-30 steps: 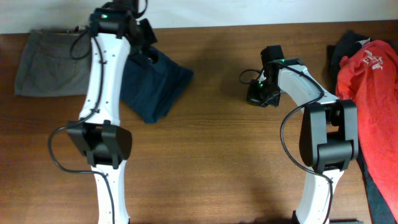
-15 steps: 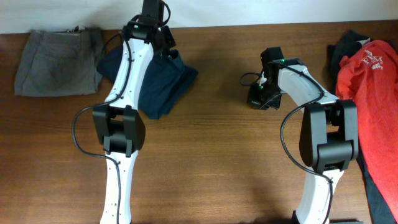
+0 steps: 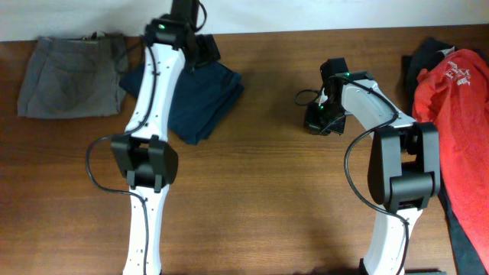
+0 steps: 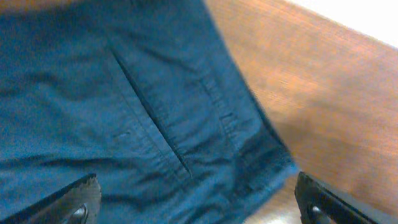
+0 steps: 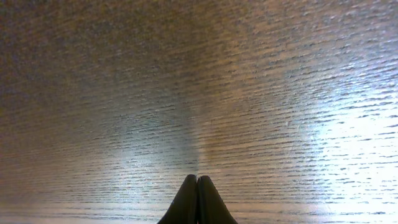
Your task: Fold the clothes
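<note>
I will next use my left gripper to grab the navy-blue shorts by the middle of their near edge (image 3: 170, 121), on the side that faces the folded grey shorts.
The navy-blue shorts (image 3: 205, 98) lie folded in a bundle on the wooden table (image 3: 267, 191), left of centre at the back. My left gripper (image 3: 202, 50) hovers over their far edge, open, with nothing between its fingers. In the left wrist view the shorts (image 4: 143, 112) fill the left and middle of the picture with a pocket seam showing and bare table at the right, and the left gripper (image 4: 196, 194) has its jaws wide apart. My right gripper (image 3: 316, 121) rests at mid-table, shut on nothing. The right wrist view shows the right gripper (image 5: 197, 186) over bare wood.
Folded grey shorts (image 3: 70, 76) sit at the back left corner. A red white-printed T-shirt (image 3: 458, 122) lies heaped over a dark garment (image 3: 425, 55) at the right edge. The table's back edge runs just behind the left gripper.
My left gripper carried the navy shorts a little to the right, then opened and let them go; the cloth has settled flatter. The right arm has not moved.
</note>
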`<move>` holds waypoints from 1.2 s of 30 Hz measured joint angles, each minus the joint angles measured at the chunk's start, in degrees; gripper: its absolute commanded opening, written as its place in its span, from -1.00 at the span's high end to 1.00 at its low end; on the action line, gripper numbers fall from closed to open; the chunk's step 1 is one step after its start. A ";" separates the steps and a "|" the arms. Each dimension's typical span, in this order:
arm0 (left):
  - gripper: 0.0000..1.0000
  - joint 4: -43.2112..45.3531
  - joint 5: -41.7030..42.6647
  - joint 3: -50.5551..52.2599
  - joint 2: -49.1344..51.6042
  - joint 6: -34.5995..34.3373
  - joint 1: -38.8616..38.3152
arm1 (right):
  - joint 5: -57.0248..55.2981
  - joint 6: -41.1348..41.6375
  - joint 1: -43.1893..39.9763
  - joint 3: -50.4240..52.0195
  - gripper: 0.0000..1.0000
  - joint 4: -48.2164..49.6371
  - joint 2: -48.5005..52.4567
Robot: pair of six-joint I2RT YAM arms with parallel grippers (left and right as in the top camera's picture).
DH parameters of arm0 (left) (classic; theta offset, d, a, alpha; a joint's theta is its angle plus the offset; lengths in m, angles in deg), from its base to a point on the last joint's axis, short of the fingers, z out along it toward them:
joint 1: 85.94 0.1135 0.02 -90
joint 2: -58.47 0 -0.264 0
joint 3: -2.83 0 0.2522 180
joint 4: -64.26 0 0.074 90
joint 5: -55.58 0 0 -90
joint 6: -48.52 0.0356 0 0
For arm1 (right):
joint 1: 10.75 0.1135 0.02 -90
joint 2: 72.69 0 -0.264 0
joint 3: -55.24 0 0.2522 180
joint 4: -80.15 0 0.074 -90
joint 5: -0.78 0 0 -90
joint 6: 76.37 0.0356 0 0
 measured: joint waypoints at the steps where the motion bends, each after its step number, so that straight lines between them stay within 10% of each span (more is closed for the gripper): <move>1: -0.98 -4.55 0.02 -4.52 -0.24 0.52 0.46 | 0.00 0.02 0.00 0.00 0.92 0.04 0.00; 7: -0.98 -20.92 0.09 -19.10 -5.22 3.02 5.03 | 0.00 0.00 0.00 0.00 0.91 0.02 0.00; 12: -0.98 -22.77 6.75 -21.11 -11.80 6.25 12.35 | 0.02 -0.33 0.00 0.00 0.39 -0.37 0.00; 15: -0.98 -22.88 10.43 -14.99 -12.00 7.15 14.86 | 0.04 -1.18 0.00 0.00 -0.22 -2.29 0.00; 24: -0.98 -22.95 15.23 -6.64 -12.72 12.35 20.48 | 0.00 -2.97 0.00 -0.33 -0.58 -3.48 0.00; 27: -0.99 -22.91 13.64 -1.27 -19.30 12.98 19.65 | -0.02 -2.95 -0.13 -0.83 -0.97 -4.79 -0.61; 36: -0.99 -10.14 13.73 36.50 -44.96 12.94 19.23 | 0.00 -2.99 -2.84 -7.19 -0.98 -10.97 -10.84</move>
